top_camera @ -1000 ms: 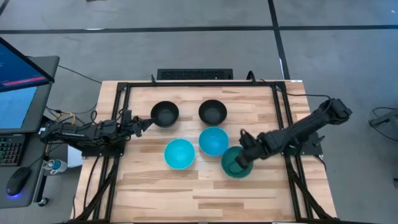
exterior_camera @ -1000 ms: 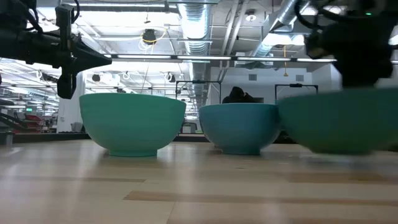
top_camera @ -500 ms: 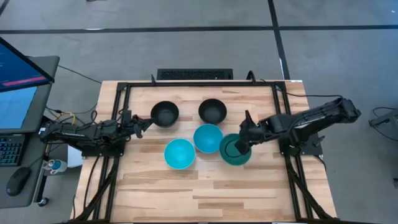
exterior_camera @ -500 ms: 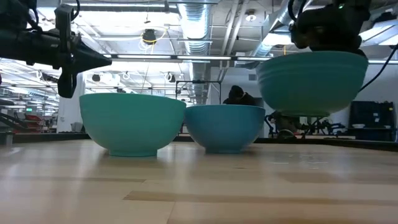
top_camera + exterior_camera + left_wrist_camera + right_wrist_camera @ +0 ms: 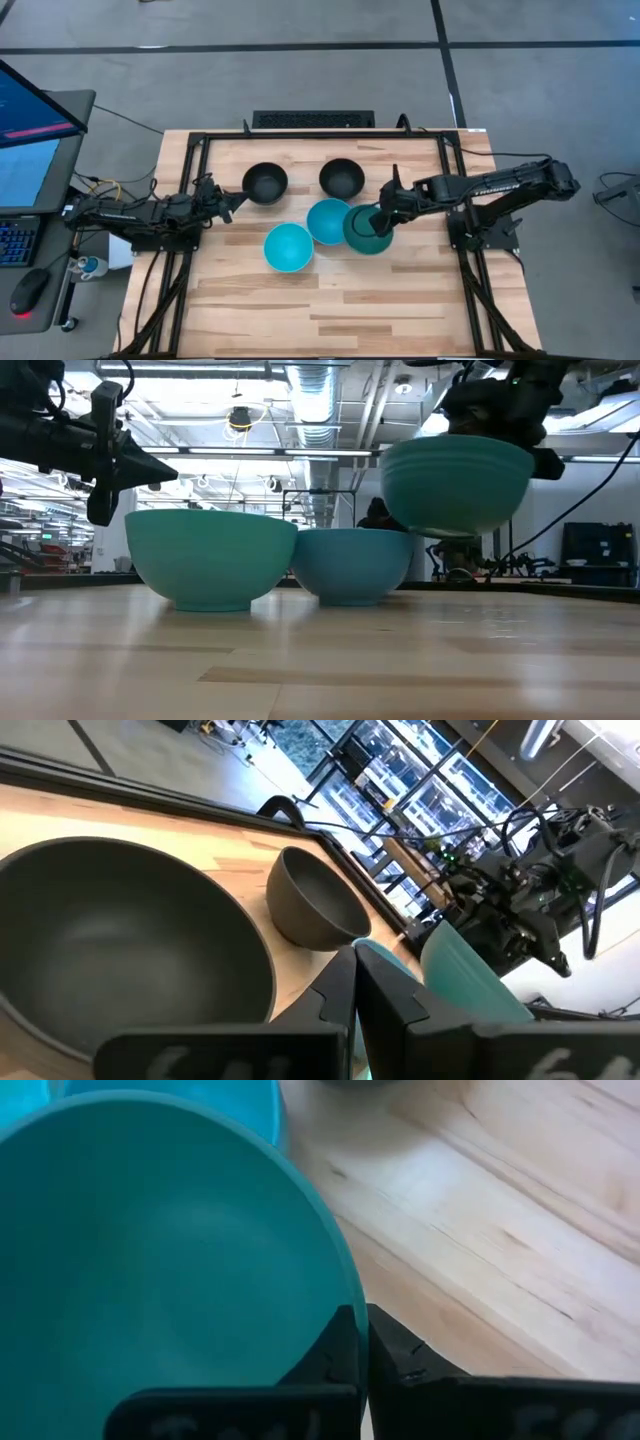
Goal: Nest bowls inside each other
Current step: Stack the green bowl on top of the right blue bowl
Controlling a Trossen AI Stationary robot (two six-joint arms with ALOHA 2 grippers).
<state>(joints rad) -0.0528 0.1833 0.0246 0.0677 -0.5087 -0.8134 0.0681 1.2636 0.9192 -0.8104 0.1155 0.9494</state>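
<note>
The right gripper will release the teal-green bowl inside the mid-table cyan bowl [image 5: 329, 221].
Two black bowls stand near the far edge, one [image 5: 265, 183] on the left and one [image 5: 342, 179] to its right. Two cyan bowls sit on the table, one [image 5: 288, 246] nearer and one [image 5: 328, 221] mid-table. My right gripper [image 5: 385, 216] is shut on the teal-green bowl [image 5: 366, 230], which is in the air [image 5: 457, 482] just right of the mid-table cyan bowl [image 5: 350, 565]. My left gripper [image 5: 226, 200] is shut and hovers beside the left black bowl [image 5: 120, 940], touching nothing. My right gripper pinches the teal-green bowl's rim [image 5: 343, 1292] on the side toward the table's right, one finger inside the bowl and one outside. The fingers slant down from the right. The bowl is lifted clear of the table and stays about upright.
A black metal frame [image 5: 200, 140] runs along the table's left, far and right edges. Bare wood [image 5: 330, 310] lies toward the near edge. A monitor [image 5: 30, 130] and mouse stand off the table to the left.
My right gripper has lifted the teal-green bowl off the table and carried it toward the far-left, up beside the mid-table cyan bowl. That cyan bowl has slid a little toward the table's left. The left arm has kept still.
</note>
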